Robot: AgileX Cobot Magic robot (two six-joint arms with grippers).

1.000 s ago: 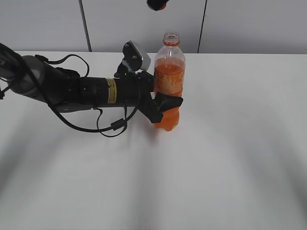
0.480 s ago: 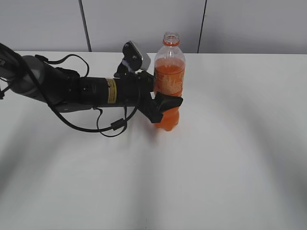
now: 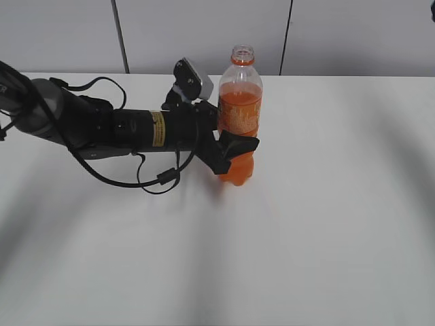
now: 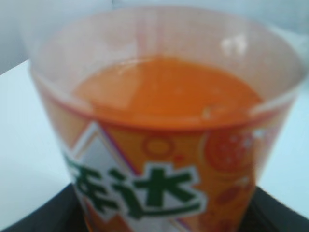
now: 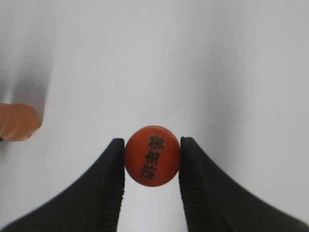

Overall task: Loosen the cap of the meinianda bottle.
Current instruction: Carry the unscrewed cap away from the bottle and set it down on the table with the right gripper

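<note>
Next, my right gripper releases the orange cap on the white table far beyond the bottle from my left gripper (image 3: pixel 389 164).
The meinianda bottle (image 3: pixel 239 115) stands upright on the white table, its neck open with no cap on it. It fills the left wrist view (image 4: pixel 164 145). My left gripper (image 3: pixel 236 151) is shut on the bottle's waist from the left. The small orange cap (image 5: pixel 152 155) with dark print on top is off the bottle, pinched between the fingers of my right gripper (image 5: pixel 152 157), high above the table. The right gripper is out of the exterior view. A bit of the bottle shows at the left edge of the right wrist view (image 5: pixel 18 122).
The white table (image 3: pixel 326 204) stretches wide to the right and front of the bottle. A grey panelled wall (image 3: pixel 340 34) runs behind the table. The left arm (image 3: pixel 88 125) lies across the table's left part.
The right gripper with the cap, seen at the top edge one second ago, has moved sideways out of the exterior view. The bottle and left arm have not moved.
</note>
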